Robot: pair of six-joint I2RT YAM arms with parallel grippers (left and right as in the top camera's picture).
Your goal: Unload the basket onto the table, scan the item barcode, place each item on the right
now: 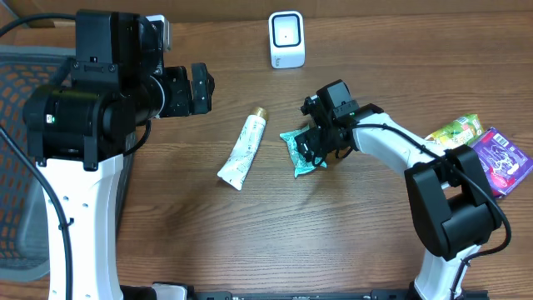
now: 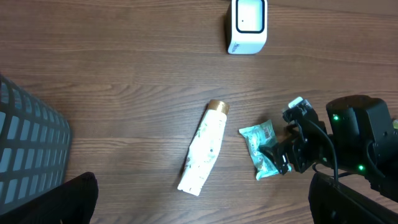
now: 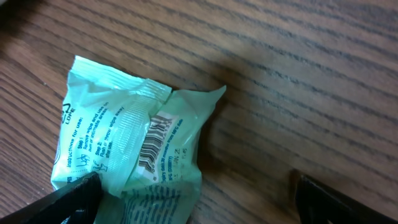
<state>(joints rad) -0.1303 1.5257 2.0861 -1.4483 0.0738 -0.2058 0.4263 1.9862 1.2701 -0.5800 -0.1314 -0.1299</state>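
Note:
My right gripper is off-centre, with one finger over the packet's edge beside the barcode. I will back off and take the end (image 1: pixel 309 169) opposite the barcode.
A crumpled teal packet (image 3: pixel 130 143) lies on the wooden table with its barcode (image 3: pixel 155 140) facing up. My right gripper (image 3: pixel 199 205) stands open right over it. Its left finger (image 3: pixel 68 202) overlaps the packet's edge and its right finger (image 3: pixel 348 199) is over bare wood. From above, the same packet (image 1: pixel 298 150) shows beside the right gripper (image 1: pixel 316 148). The white scanner (image 1: pixel 286 39) stands at the table's far edge. My left gripper (image 1: pixel 201 87) hangs open above the table's left, well away from the packet (image 2: pixel 261 146), with nothing between its fingers.
A white tube with a gold cap (image 1: pixel 243 148) lies left of the packet. A green-yellow packet (image 1: pixel 456 130) and a purple packet (image 1: pixel 502 158) lie at the right edge. A dark mesh basket (image 1: pixel 21 158) sits at the far left.

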